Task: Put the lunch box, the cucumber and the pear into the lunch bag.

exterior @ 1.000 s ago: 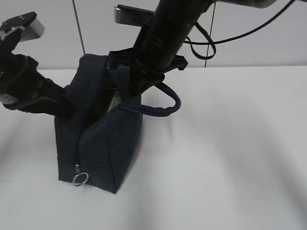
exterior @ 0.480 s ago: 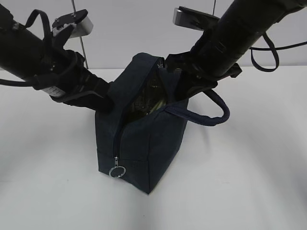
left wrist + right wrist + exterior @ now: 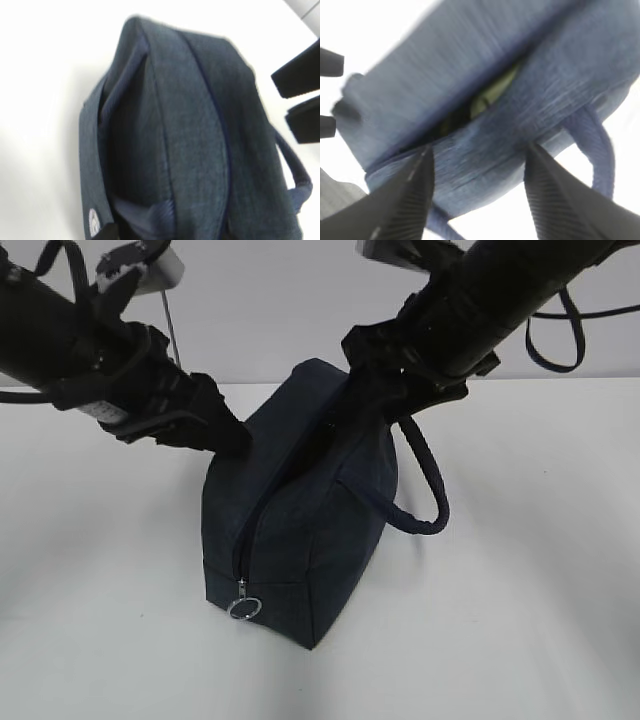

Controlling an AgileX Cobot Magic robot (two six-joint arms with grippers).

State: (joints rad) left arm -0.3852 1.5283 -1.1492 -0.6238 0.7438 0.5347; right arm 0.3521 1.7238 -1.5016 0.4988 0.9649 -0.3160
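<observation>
The robot's right gripper needs to next move to the zipper ring pull point(image 3: 244, 608) hanging at the front of the lunch bag and close there.
The dark navy lunch bag point(image 3: 300, 530) stands on the white table, its zipper ring pull point(image 3: 244, 608) hanging at the front and its padded handle point(image 3: 425, 490) drooping to the right. My left gripper point(image 3: 232, 438) is open and presses the bag's left side. My right gripper point(image 3: 480, 149) is open, with its fingers point(image 3: 415, 185) spread against the bag's right side. The mouth is a narrow slit, and a pale yellow-green patch point(image 3: 490, 95) shows inside it. I cannot tell which item that patch is. The lunch box, cucumber and pear are otherwise hidden.
The white table point(image 3: 520, 590) lies all around the bag. A pale wall stands behind it, with a thin dark seam point(image 3: 170, 325) at the back left. Cables point(image 3: 560, 330) hang from the right arm.
The bag's mouth has gone from gaping wide to a narrow slit between the two grippers. The handle has dropped down on the right. The bag shifted right since a second ago.
</observation>
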